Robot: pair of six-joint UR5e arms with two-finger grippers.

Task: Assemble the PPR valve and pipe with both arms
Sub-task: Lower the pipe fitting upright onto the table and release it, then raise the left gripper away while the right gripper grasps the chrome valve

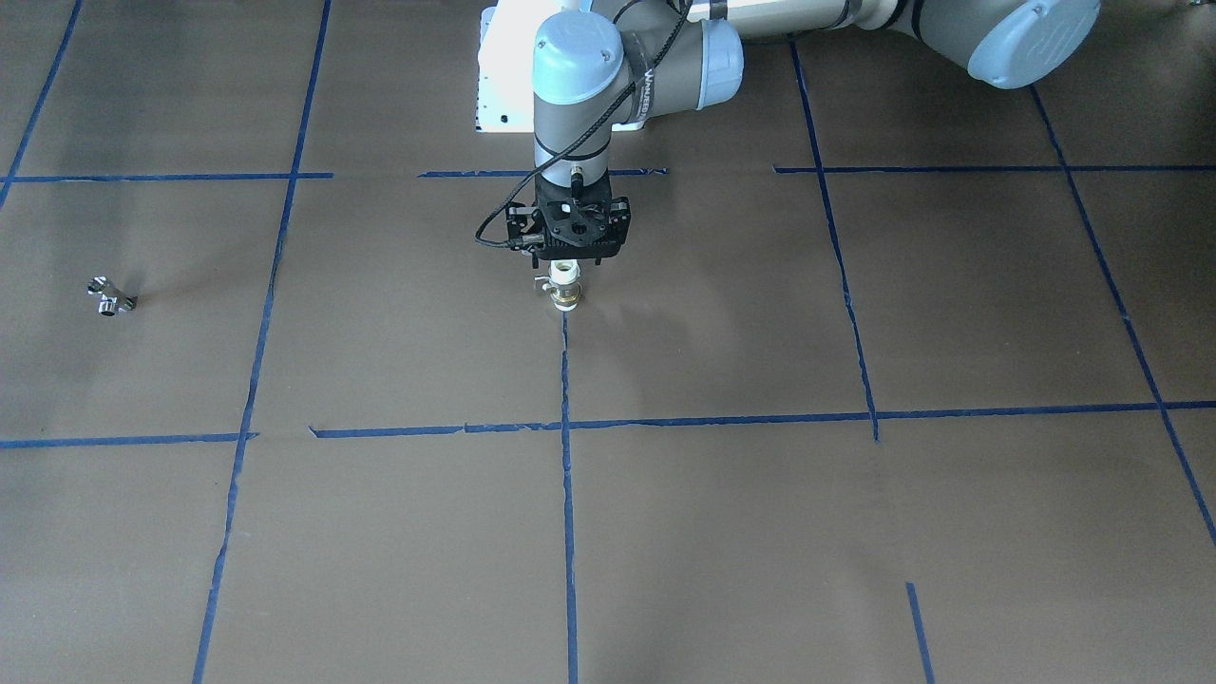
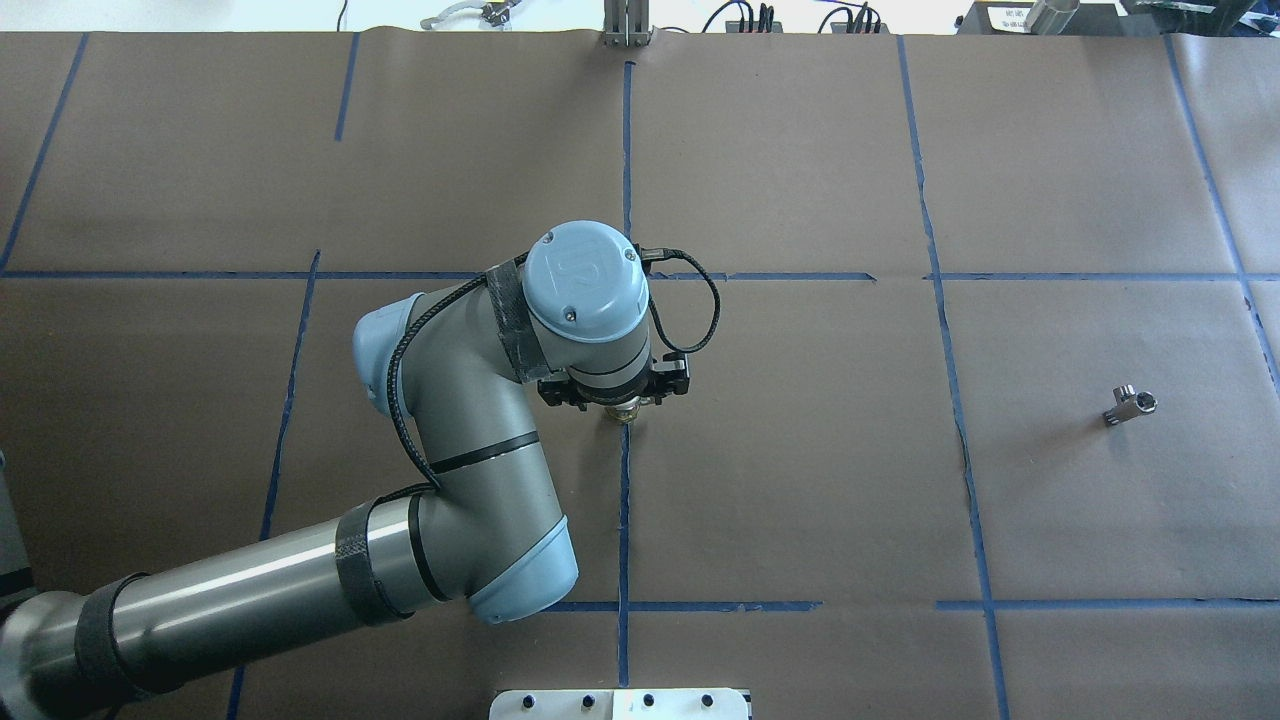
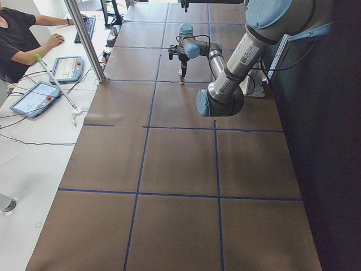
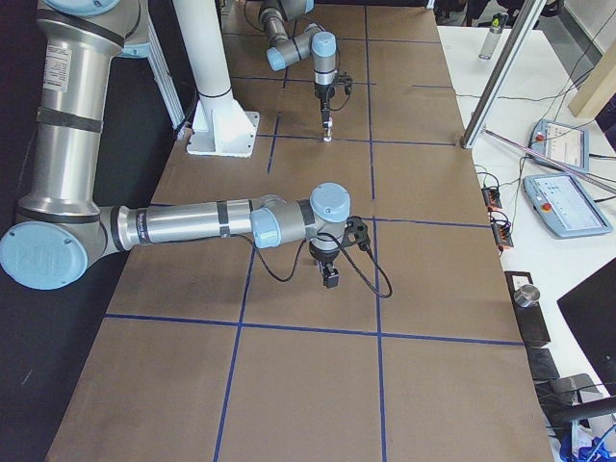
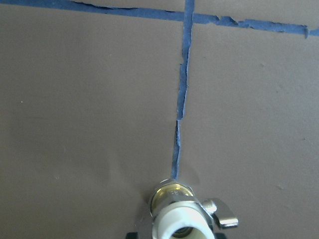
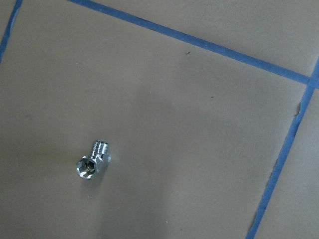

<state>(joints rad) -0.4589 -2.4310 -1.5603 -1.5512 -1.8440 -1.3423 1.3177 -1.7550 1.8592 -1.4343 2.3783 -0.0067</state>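
Note:
Next, I should move my right gripper over to the silvery pipe and close it on the pipe's body (image 1: 107, 294) (image 6: 94, 162), just behind the threaded end of the pipe.
The PPR valve (image 1: 565, 291), with white ends, a brass band and a small side handle, stands upright in my left gripper (image 1: 566, 274), which is opening around its top end. Its lower end is at or just above the brown paper, on a blue tape line (image 1: 566, 380). It also shows in the overhead view (image 2: 627, 413) and low in the left wrist view (image 5: 182, 211). The silvery pipe (image 1: 111, 296) lies alone, far off on my right side (image 2: 1130, 405), and shows in the right wrist view (image 6: 92, 162). My right gripper (image 4: 330, 278) shows in the exterior right view, pointing down over the table, and just at the top edge of the exterior left view. It is open.
Blue tape lines (image 2: 940, 300) divide the brown paper into squares. The white base plate (image 2: 620, 703) sits at my edge of the table. An upright metal post (image 3: 84, 39), tablets (image 4: 558, 207) and a seated operator (image 3: 20, 34) are along the far side.

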